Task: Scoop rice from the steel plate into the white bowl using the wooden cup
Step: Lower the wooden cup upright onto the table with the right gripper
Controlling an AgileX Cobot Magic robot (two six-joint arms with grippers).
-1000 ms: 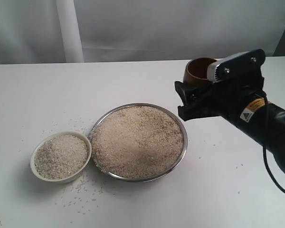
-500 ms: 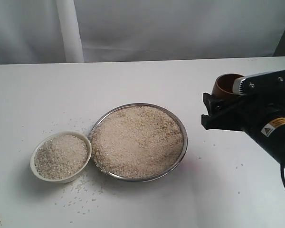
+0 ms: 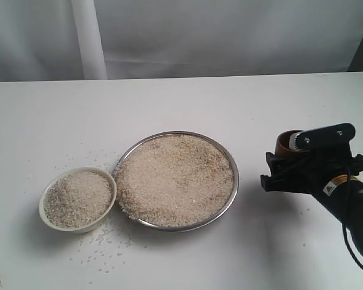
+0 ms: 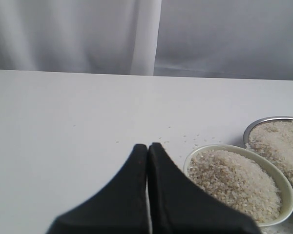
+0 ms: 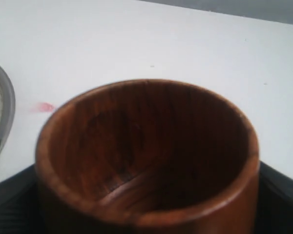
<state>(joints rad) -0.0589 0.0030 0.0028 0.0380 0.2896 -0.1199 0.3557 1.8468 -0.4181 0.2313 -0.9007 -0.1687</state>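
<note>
My right gripper needs to release the wooden cup on the white table, on the other side of the steel plate from the white bowl (image 3: 299, 194).
The steel plate (image 3: 232, 181) sits mid-table, heaped with rice (image 3: 175, 178). Left of it, touching its rim, stands the white bowl (image 3: 46, 198), also filled with rice (image 3: 78, 198). My right gripper (image 3: 288, 169) is shut on the wooden cup (image 3: 285, 142), held upright low over the table, right of the plate. In the right wrist view the wooden cup (image 5: 146, 156) is empty inside, with black fingers (image 5: 12, 197) on both sides. My left gripper (image 4: 148, 146) is shut and empty, near the white bowl (image 4: 283, 184); the exterior view does not show it.
Loose grains (image 3: 103, 244) lie scattered on the white table around the bowl. A small red mark (image 5: 41, 107) is on the table between the cup and the steel plate's rim (image 5: 5, 102). A white curtain hangs behind the table.
My right gripper has carried the wooden cup to the right and down, from above the plate's far right edge to low over the table beside it.
</note>
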